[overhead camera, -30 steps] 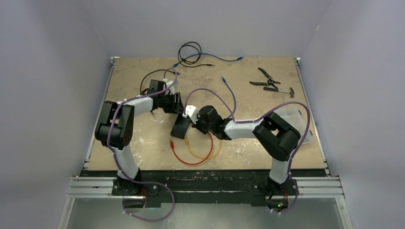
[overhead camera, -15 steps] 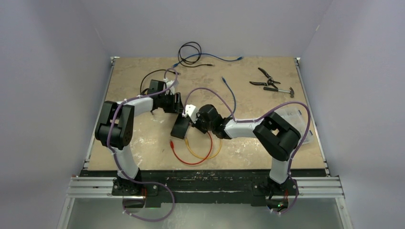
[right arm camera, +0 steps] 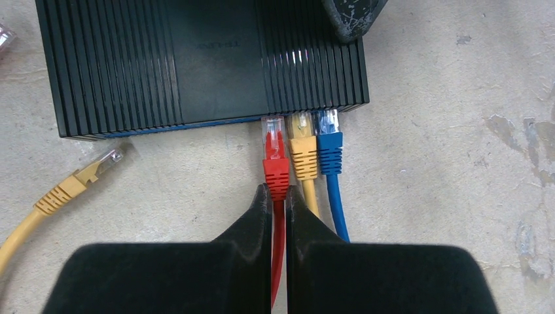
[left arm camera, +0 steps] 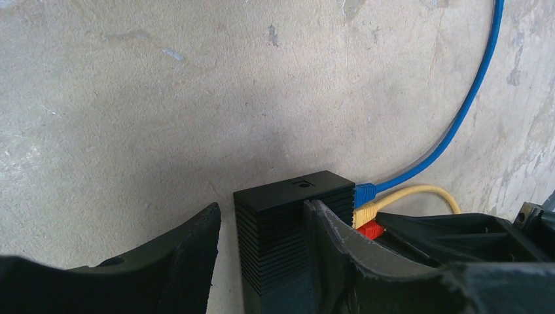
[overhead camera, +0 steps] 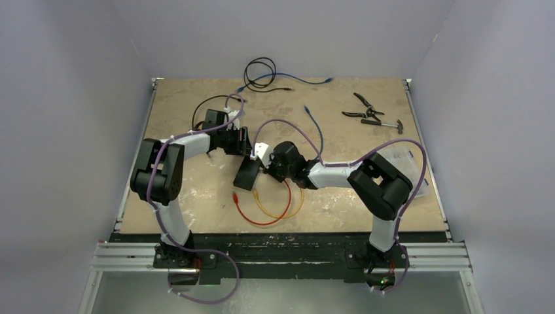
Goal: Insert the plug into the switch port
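Observation:
My right gripper needs to release the red plug in the switch port [overhead camera: 265, 160] [right arm camera: 273, 125] beside the seated yellow plug.
The switch [right arm camera: 196, 59] is a flat black ribbed box lying on the table, also in the top view [overhead camera: 249, 175]. The red plug [right arm camera: 275, 167] has its clear tip at a port mouth, sticking out further than the yellow plug [right arm camera: 302, 154] and blue plug [right arm camera: 329, 150] seated beside it. My right gripper [right arm camera: 278, 193] is shut on the red cable just behind the plug's boot. My left gripper [left arm camera: 262, 207] straddles the switch's end [left arm camera: 291, 222]. Its right finger [left arm camera: 334, 248] lies against the box. A strip of table shows between its left finger [left arm camera: 177, 261] and the box.
A loose yellow plug [right arm camera: 85, 176] lies left of the ports. Red cable [overhead camera: 262, 219] and yellow cable [overhead camera: 291, 206] loop toward the near edge. A blue cable [overhead camera: 317, 131], a black coil [overhead camera: 260, 69], pliers [overhead camera: 363, 108] and a hammer [overhead camera: 386, 123] lie at the back.

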Motion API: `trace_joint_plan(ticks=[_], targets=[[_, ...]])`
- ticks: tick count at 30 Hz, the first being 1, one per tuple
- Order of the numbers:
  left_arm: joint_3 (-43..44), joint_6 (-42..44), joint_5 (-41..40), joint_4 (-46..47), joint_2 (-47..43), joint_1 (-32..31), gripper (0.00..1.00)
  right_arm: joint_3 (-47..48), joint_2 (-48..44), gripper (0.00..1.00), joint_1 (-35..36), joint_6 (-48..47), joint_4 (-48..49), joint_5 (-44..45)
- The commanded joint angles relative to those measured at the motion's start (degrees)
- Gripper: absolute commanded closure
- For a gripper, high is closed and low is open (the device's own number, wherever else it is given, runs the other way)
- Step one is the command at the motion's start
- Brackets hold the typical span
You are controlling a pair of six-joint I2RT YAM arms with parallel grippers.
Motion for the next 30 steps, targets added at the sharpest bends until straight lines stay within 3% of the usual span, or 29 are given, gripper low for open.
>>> trace_joint_plan(ticks=[1, 20, 30], targets=[[-2.16, 2.63, -3.97, -3.53, 1.21, -1.00, 0.52, 1.68, -2.30, 1.00, 0.29, 0.85, 4.88, -3.58], [-3.14, 1.47, -3.42, -3.21, 0.88, -2.88, 0.52, 0.26, -0.12, 1.00, 0.14, 3.31, 9.92, -4.69], [-8.88, -6.86, 0.62, 2.57, -2.20, -4.16, 0.57, 1.34, 1.11, 1.00, 0.03, 4.33, 11.61, -4.16]])
